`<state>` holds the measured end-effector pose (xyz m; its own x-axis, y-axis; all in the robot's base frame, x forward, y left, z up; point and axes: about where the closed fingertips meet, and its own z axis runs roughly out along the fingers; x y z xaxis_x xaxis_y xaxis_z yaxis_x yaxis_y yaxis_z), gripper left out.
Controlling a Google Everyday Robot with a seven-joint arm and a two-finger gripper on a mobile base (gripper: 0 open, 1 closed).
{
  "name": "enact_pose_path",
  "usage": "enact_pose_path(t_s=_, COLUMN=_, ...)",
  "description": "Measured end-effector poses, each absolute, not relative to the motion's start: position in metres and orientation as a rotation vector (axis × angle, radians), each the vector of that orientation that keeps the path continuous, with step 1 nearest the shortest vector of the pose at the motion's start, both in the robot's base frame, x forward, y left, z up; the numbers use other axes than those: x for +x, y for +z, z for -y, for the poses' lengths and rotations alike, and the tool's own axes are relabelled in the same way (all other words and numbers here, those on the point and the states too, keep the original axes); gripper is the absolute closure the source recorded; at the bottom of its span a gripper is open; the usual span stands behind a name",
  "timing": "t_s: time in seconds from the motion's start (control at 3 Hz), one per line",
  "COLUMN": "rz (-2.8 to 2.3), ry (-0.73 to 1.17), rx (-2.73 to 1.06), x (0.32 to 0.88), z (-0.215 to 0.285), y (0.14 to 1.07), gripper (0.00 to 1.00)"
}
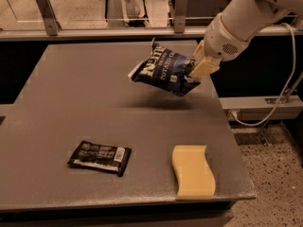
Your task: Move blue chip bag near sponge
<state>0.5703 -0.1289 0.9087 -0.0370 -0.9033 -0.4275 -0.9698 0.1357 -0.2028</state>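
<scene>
Next, my gripper releases the blue chip bag on the grey table (189, 116) behind the yellow sponge. The bag still hangs in the air above the table.
The blue chip bag (163, 71), dark navy with white lettering, hangs in the air above the far right part of the grey table (85, 93). My gripper (195, 70) is shut on the bag's right end and holds it clear of the tabletop. Its shadow falls on the table below. The pale yellow wavy-edged sponge (193, 170) lies flat near the table's front right corner, well below and in front of the bag.
A small flat black wrapper with a white label (100, 157) lies at the front left of centre. The table's right edge runs just right of the sponge. A railing with metal posts (45, 11) stands behind the table. A cable (279, 98) hangs at right.
</scene>
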Motion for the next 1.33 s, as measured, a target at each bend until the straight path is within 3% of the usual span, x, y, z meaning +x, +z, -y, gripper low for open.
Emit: enact_pose_path(t_s=1.33, rz=-2.017, ry=0.24, rx=-1.813, x=0.451, z=0.183, y=0.873, gripper=1.0)
